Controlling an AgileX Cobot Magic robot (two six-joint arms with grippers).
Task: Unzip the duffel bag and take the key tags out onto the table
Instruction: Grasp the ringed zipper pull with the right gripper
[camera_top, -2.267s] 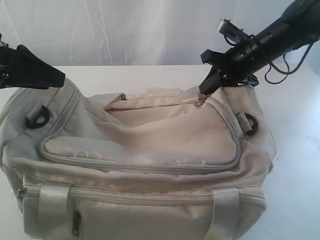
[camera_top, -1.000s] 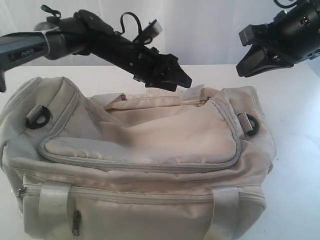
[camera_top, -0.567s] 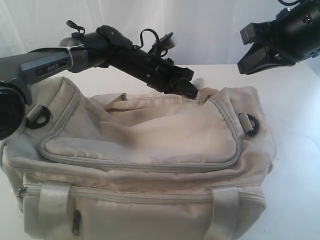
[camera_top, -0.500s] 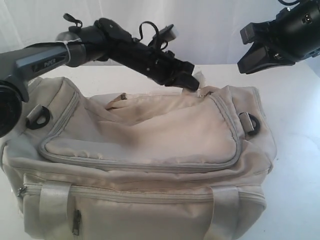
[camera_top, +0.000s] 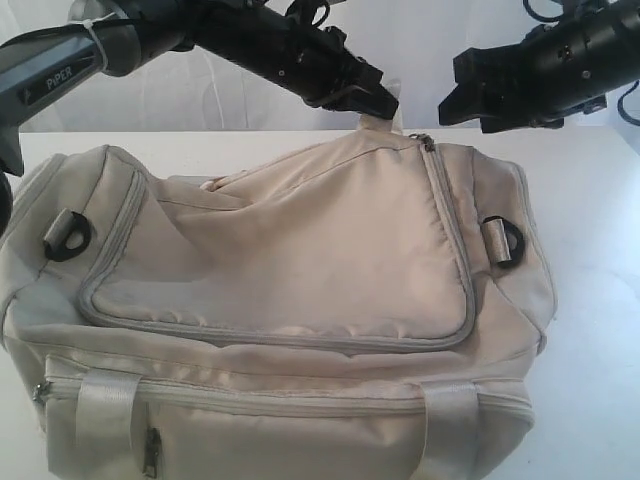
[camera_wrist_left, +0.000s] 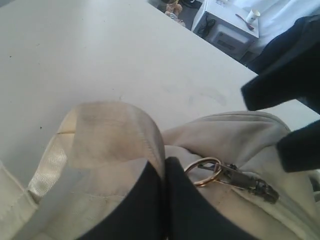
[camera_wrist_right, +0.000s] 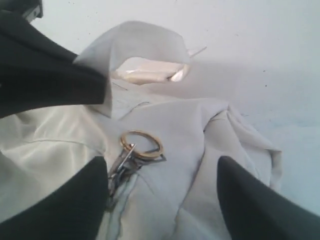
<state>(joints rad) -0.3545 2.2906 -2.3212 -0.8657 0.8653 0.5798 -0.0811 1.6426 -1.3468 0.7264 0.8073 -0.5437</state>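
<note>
The brass ring lies beyond my open right fingers; next I move over, then grip the ring (camera_top: 421, 137) before pulling the zipper open.
The cream duffel bag (camera_top: 300, 260) lies zipped on the white table (camera_top: 590, 300). My left gripper (camera_top: 380, 104) reaches across the middle and is shut on a beige webbing tab (camera_wrist_left: 112, 135) at the bag's back top edge, holding the fabric up in a peak. Beside it lies the grey zipper pull with a brass ring (camera_wrist_left: 204, 171) (camera_wrist_right: 141, 145) (camera_top: 428, 141). My right gripper (camera_top: 450, 97) hovers open just right of and above that pull, with one finger (camera_wrist_right: 60, 200) beside the ring. The key tags are hidden.
Black D-rings sit at the bag's left end (camera_top: 70, 235) and right end (camera_top: 507, 240). A shiny webbing handle (camera_top: 105, 415) and a front pocket zipper (camera_top: 280, 400) face the camera. A white curtain hangs behind the table.
My left gripper swung across to the webbing tab, shut on it and lifted the bag's top into a peak. The right gripper backed off up and right, then came back left toward the pull.
</note>
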